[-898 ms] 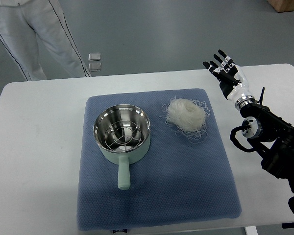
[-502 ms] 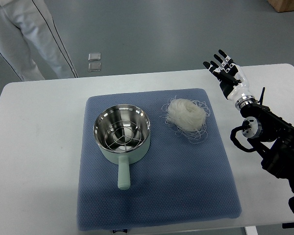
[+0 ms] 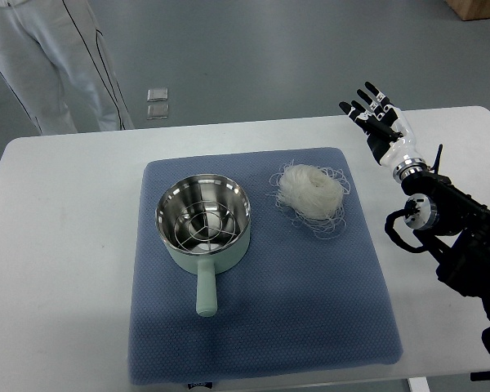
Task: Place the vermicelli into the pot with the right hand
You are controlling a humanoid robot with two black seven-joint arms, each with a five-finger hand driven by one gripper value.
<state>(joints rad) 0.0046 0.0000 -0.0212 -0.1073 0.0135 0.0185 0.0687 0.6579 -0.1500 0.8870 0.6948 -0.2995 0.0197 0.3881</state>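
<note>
I need to next move my right gripper to the thick middle (image 3: 312,187) of the white vermicelli nest beside the pale green pot and close it there.
A white nest of vermicelli (image 3: 311,193) lies on the blue mat (image 3: 261,327), right of centre. Left of it stands a pale green pot (image 3: 202,224) with a steel inside and a wire rack in it, its handle pointing toward the near edge. My right hand (image 3: 376,114) hovers over the table's far right part, fingers spread, holding nothing, well to the right of the vermicelli. Its black arm (image 3: 457,237) enters from the right edge. The left arm does not show.
The white table (image 3: 57,245) carries the mat. A person in light trousers (image 3: 53,57) stands behind the table's far left corner. Two small square tiles (image 3: 158,102) lie on the floor beyond the table.
The person behind the table has shifted their legs a little. My right hand and the objects have stayed in place.
</note>
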